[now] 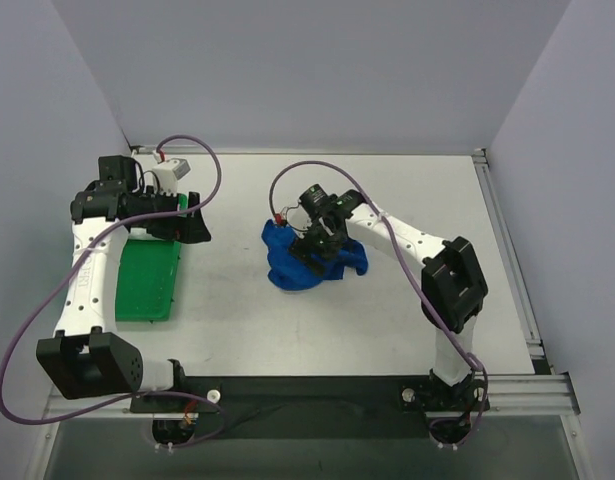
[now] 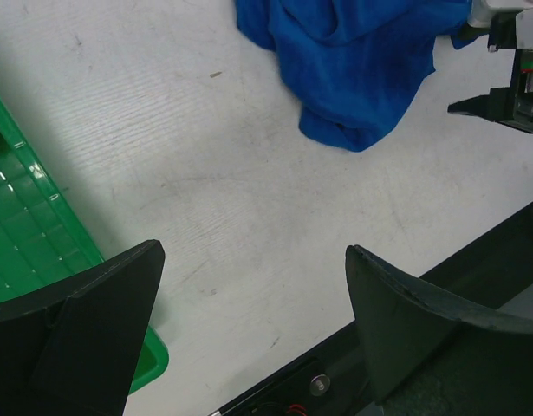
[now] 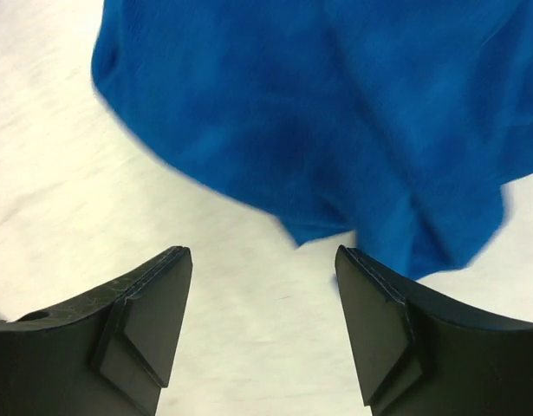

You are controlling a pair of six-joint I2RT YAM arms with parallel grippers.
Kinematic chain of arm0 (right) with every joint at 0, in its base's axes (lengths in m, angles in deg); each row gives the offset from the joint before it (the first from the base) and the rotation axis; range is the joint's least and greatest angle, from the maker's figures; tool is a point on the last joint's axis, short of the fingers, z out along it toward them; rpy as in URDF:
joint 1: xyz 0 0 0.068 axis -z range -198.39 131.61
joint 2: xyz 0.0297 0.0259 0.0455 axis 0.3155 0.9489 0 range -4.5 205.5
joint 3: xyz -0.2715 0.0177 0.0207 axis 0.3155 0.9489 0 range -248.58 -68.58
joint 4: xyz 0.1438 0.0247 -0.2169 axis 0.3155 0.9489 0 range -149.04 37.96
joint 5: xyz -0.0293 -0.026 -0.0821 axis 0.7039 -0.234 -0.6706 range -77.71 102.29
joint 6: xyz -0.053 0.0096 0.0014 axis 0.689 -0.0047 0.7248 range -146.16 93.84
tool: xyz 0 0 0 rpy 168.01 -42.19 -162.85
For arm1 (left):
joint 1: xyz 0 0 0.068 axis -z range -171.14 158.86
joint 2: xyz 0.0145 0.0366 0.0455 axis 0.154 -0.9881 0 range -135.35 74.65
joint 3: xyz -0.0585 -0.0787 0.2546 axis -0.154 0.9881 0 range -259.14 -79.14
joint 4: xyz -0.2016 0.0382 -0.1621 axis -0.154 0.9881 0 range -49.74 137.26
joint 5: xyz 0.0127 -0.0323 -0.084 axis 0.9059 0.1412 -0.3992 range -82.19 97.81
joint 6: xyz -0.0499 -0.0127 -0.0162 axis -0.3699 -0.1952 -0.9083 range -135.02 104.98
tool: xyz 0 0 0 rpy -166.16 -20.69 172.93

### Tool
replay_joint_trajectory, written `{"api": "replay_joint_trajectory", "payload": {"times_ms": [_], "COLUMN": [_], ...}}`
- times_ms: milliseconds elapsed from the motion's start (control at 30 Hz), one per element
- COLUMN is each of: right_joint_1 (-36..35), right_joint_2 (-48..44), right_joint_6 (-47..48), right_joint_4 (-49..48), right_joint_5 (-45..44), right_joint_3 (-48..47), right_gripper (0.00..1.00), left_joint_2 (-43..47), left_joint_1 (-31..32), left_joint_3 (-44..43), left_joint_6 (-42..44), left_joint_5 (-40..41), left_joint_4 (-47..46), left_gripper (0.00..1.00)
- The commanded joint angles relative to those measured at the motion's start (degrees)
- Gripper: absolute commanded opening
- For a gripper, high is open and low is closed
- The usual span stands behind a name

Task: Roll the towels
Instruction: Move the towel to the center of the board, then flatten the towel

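The blue towel has a loose end [image 1: 360, 266] [image 3: 439, 251] that is farthest from the green tray. My right gripper should close on it.
One of the towels, a royal blue towel [image 1: 287, 266], lies crumpled in a heap near the middle of the white table. My right gripper [image 1: 318, 246] hovers over its near side, open, with only bare table between the fingers. In the right wrist view the blue towel [image 3: 335, 104] fills the top, just beyond the right gripper [image 3: 263, 256], and one corner of it hangs near the right fingertip [image 3: 357, 264]. My left gripper [image 1: 198, 216] stands open, well left of the towel, at the green tray's far end. The left wrist view shows the left gripper [image 2: 253, 260] empty, with the blue towel [image 2: 361, 61] far ahead.
A flat green tray [image 1: 147, 280] lies at the left of the table, and its corner [image 2: 23, 234] shows beside my left finger. A black rail [image 1: 317, 385] runs along the near table edge. Grey walls close in the back and both sides.
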Motion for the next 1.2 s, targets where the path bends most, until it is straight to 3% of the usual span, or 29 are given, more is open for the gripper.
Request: {"api": "replay_joint_trajectory", "payload": {"times_ms": [0, 133, 200, 300, 467, 667, 867, 1033, 1133, 1167], "right_joint_1": [3.79, 10.64, 14.58, 17.58, 18.12, 19.18, 19.26, 20.67, 22.34, 22.77], "right_joint_2": [-6.82, -11.23, -8.61, -4.92, -1.57, 3.18, 7.23, 7.93, 7.67, 7.15], "right_joint_6": [-6.79, -9.24, -10.83, -13.73, -14.79, -17.25, -18.04, -18.31, -18.13, -18.13], "right_joint_4": [8.16, 7.02, 7.10, 7.10, 6.58, 5.79, 5.79, 5.52, 5.43, 5.52], "right_joint_5": [12.62, 15.88, 15.18, 15.79, 13.69, 14.56, 16.67, 18.25, 19.04, 19.65], "right_joint_3": [3.78, 6.08, 4.76, 4.40, 7.21, 7.75, 6.52, 6.34, 6.25, 6.43], "right_gripper": [0.68, 0.65, 0.57, 0.49, 0.47, 0.50, 0.44, 0.29, 0.03, 0.00], "left_joint_2": [0.04, -2.15, -3.91, -6.90, -9.01, -13.05, -18.05, -24.11, -27.02, -27.64], "left_joint_1": [-0.08, 0.53, 1.23, 4.74, 14.13, 19.42, 26.10, 29.53, 30.41, 30.41], "left_joint_3": [0.76, 2.78, 3.57, 4.01, 8.84, 14.47, 16.76, 15.35, 13.95, 13.60], "left_joint_6": [3.85, 6.84, 6.85, 5.62, 6.67, 3.95, -0.36, -2.64, -3.26, -3.35], "left_joint_5": [-3.87, -5.45, -5.98, -4.58, -3.00, -0.44, 4.12, 5.97, 6.50, 5.98], "left_joint_4": [0.48, -0.31, -2.24, -4.00, -6.46, -12.08, -19.81, -23.95, -25.63, -25.98], "left_gripper": [0.97, 0.97, 0.96, 0.85, 0.75, 0.75, 0.78, 0.78, 0.73, 0.63]}}
